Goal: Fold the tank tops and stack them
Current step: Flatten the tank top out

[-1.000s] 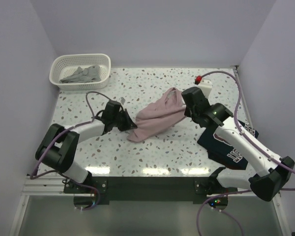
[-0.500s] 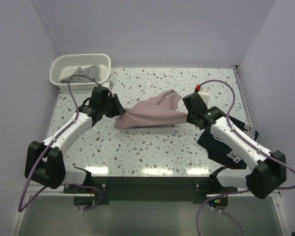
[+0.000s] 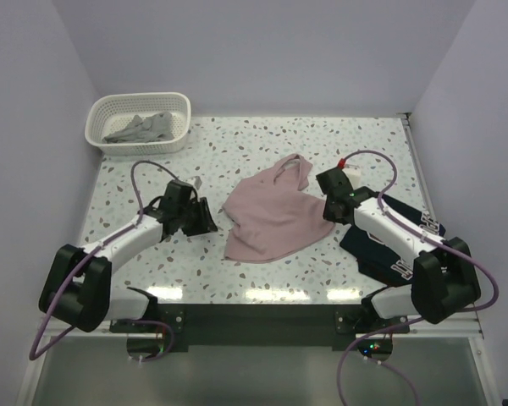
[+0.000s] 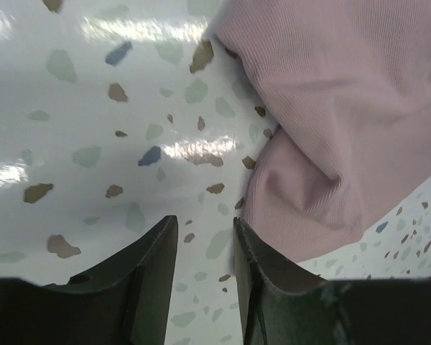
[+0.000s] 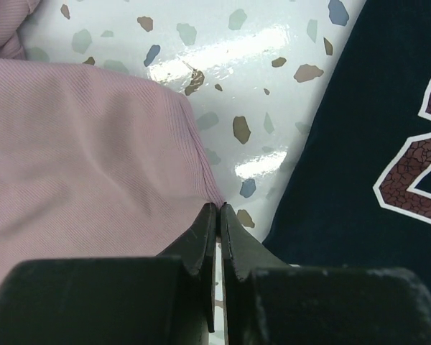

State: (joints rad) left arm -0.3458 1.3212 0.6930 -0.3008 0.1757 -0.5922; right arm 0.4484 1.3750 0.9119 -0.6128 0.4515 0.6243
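Observation:
Next, I close my left gripper on the dusty pink tank top's free hem corner (image 3: 228, 255) (image 4: 236, 264), across from the hem corner that my right gripper holds.
The dusty pink tank top (image 3: 275, 218) lies spread on the speckled table (image 3: 262, 152), straps toward the back. My left gripper (image 3: 212, 218) stands open just left of its edge; in the left wrist view the gripper (image 4: 205, 226) has only bare table between its fingers, the pink top (image 4: 330, 108) to the right. My right gripper (image 3: 328, 208) is shut on the pink top's right corner; the right wrist view shows the gripper (image 5: 219, 208) pinching the hem of the pink top (image 5: 93, 165). The navy tank top (image 3: 389, 249) with lettering (image 5: 416, 180) lies at the right. The grey tank top (image 3: 142, 127) sits in the basket.
A white lattice basket (image 3: 176, 135) stands at the back left corner. A small white part with a red tip (image 3: 347, 159) sits on the right arm's wrist, at the end of the arm's cable. Walls close in on three sides.
The left gripper opened, let go of the pink top and drew back toward the near left. The top dropped from hanging between both grippers onto the table. The right gripper stayed shut on its corner.

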